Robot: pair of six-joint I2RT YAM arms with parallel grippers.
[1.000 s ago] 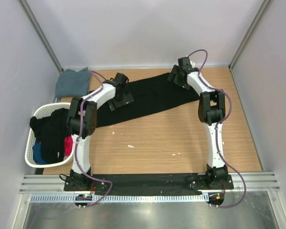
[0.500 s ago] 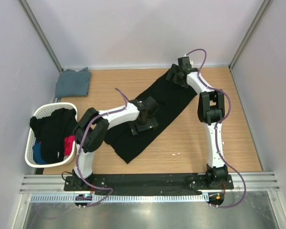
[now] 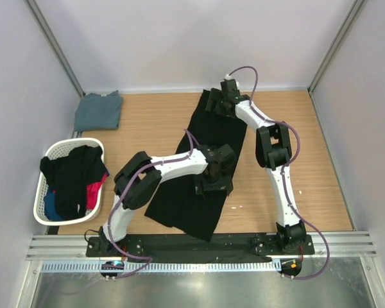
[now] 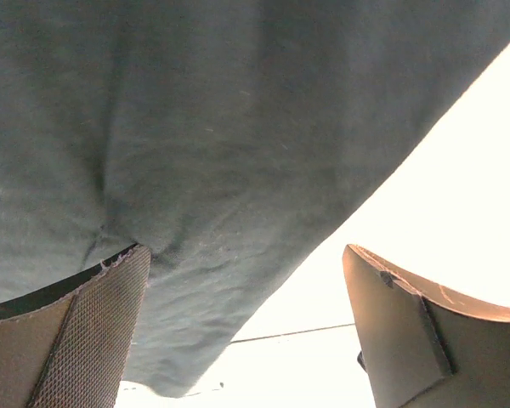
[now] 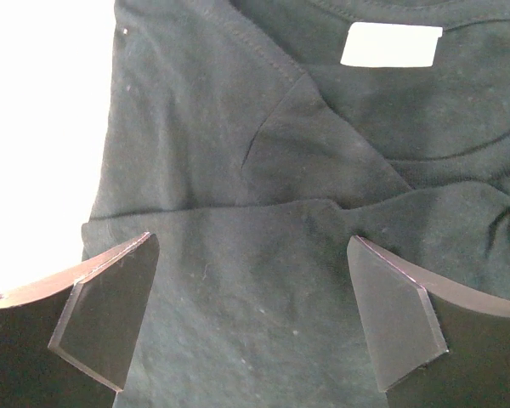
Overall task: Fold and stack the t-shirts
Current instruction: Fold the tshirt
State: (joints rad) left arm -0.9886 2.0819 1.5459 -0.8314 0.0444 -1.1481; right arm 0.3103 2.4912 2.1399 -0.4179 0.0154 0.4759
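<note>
The bottom hem's corner (image 3: 148,213) nearest the laundry basket on the large black t-shirt is the next place my left gripper should go to and close.
The large black t-shirt (image 3: 196,160) lies folded into a long strip running from the far middle of the table toward the near edge. My left gripper (image 3: 213,186) is open over its lower right edge; in the left wrist view the cloth (image 4: 195,170) covers only part of the frame between the spread fingers. My right gripper (image 3: 213,102) is open over the collar end; the right wrist view shows the black cloth (image 5: 263,280) and its white neck label (image 5: 391,44). The slate grey-blue t-shirt (image 3: 98,110) lies folded at the far left corner.
A white laundry basket (image 3: 45,205) holding dark, red and blue clothes stands at the left edge. Grey walls (image 3: 179,38) close in the wooden table (image 3: 308,160) on three sides. The metal rail (image 3: 192,247) with the arm bases runs along the near edge.
The black shirt swung from lying across the far side to running lengthwise toward the near edge. My left gripper moved right and nearer with it; my right gripper shifted left at the far end.
</note>
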